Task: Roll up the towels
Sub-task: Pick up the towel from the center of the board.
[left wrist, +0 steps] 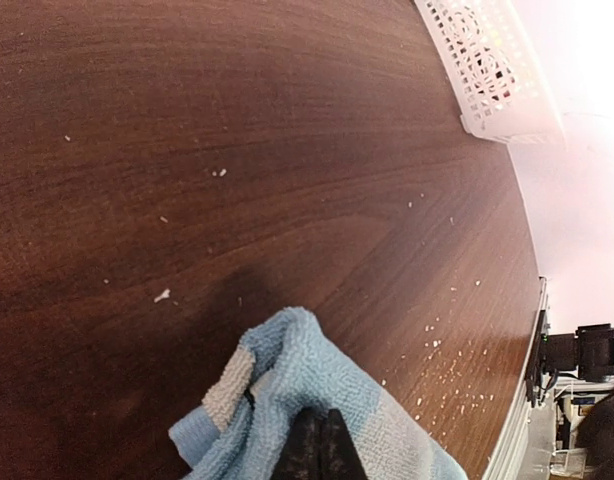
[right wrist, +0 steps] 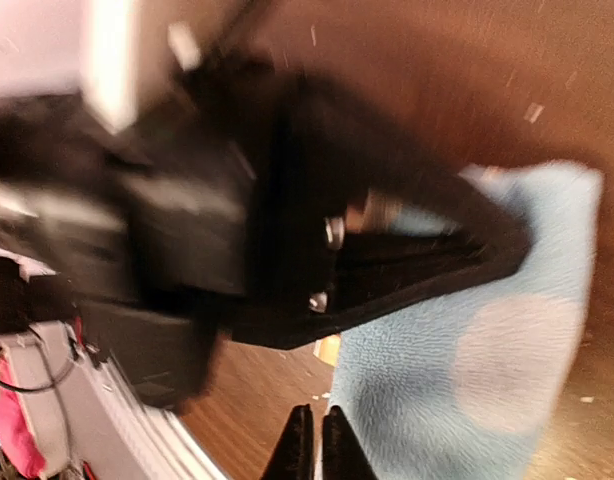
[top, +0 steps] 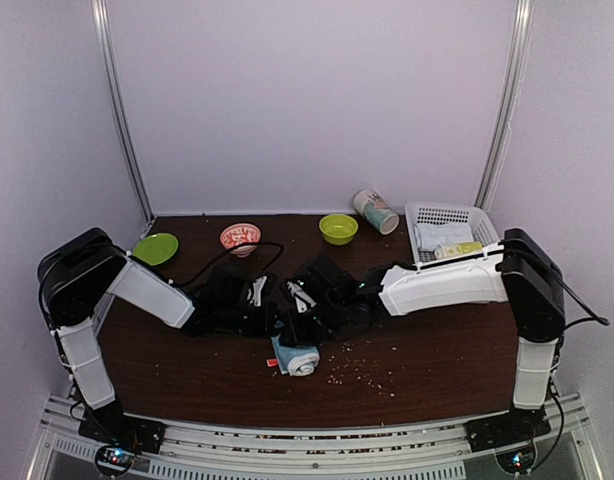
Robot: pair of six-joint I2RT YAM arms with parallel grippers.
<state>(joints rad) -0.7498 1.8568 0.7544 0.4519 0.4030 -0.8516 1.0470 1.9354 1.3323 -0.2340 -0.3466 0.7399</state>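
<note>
Nearly shut right fingers meet only the blue towel's edge, so they should open wide and clasp the roll across its pale patch (right wrist: 512, 365).
A light blue towel (top: 297, 358) lies partly rolled near the table's front middle, with a small orange-red bit (top: 272, 362) at its left end. Both arms meet just behind it. My left gripper (top: 277, 325) is shut, and in its wrist view the dark fingertips (left wrist: 319, 445) pinch a raised fold of the blue towel (left wrist: 287, 360). My right gripper (right wrist: 315, 445) is nearly closed above the towel's edge (right wrist: 467, 380), not yet gripping it. The blurred left gripper's black fingers (right wrist: 437, 260) lie across the towel just beyond.
A white basket (top: 482, 222) at the back right holds pale and yellow-green rolls (top: 442, 237). Along the back stand a green bowl (top: 338, 229), a red-patterned bowl (top: 240, 237), a green plate (top: 155, 248) and a tipped cup (top: 375, 211). Crumbs (top: 362, 372) dot the wood right of the towel.
</note>
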